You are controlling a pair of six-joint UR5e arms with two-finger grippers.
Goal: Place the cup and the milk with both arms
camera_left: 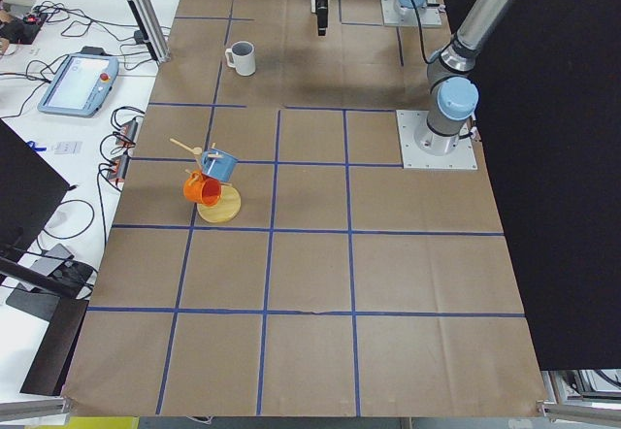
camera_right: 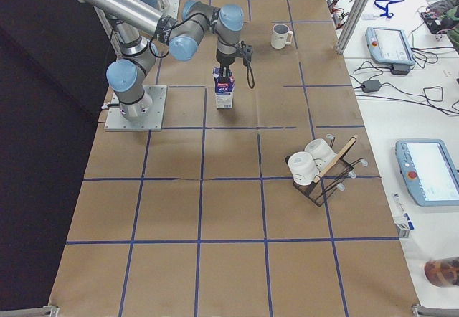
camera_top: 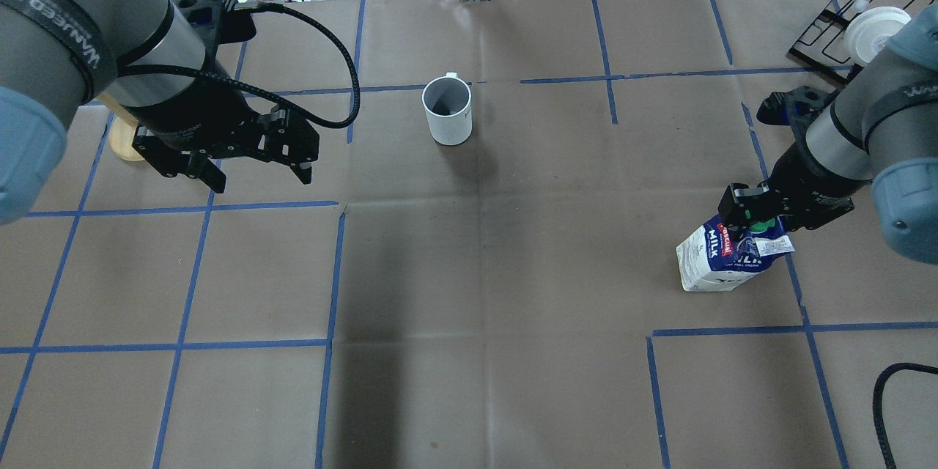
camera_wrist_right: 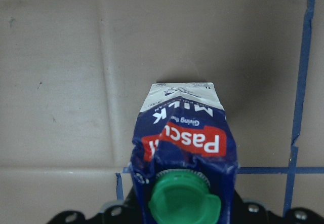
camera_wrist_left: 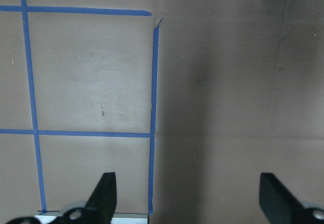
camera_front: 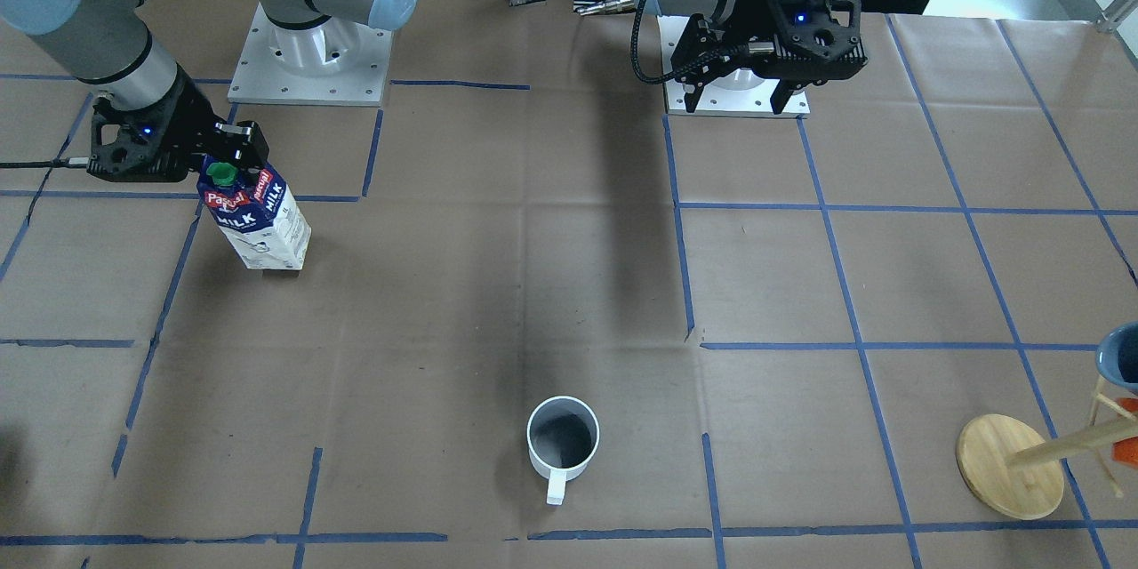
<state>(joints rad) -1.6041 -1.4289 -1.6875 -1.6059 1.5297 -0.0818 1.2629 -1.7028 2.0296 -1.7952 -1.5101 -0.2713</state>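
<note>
Next, I set the milk on the brown paper [camera_front: 482, 471] close beside the white cup with my right gripper.
The milk [camera_front: 258, 222] is a blue and white carton with a green cap, at the robot's right side of the table. It leans a little, with its base at the paper. My right gripper [camera_front: 227, 162] is shut on its gable top, which shows crumpled in the right wrist view [camera_wrist_right: 182, 143]. The cup [camera_front: 562, 437], a white mug with a dark inside, stands upright at the table's far middle, handle away from the robot. My left gripper [camera_front: 738, 104] is open and empty, held above the table near its base, well apart from the cup [camera_top: 448, 110].
A wooden mug stand [camera_front: 1009, 467] with a blue and an orange mug is at the far left corner. A black wire rack [camera_top: 828, 37] with white cups is at the far right. Blue tape lines grid the brown paper.
</note>
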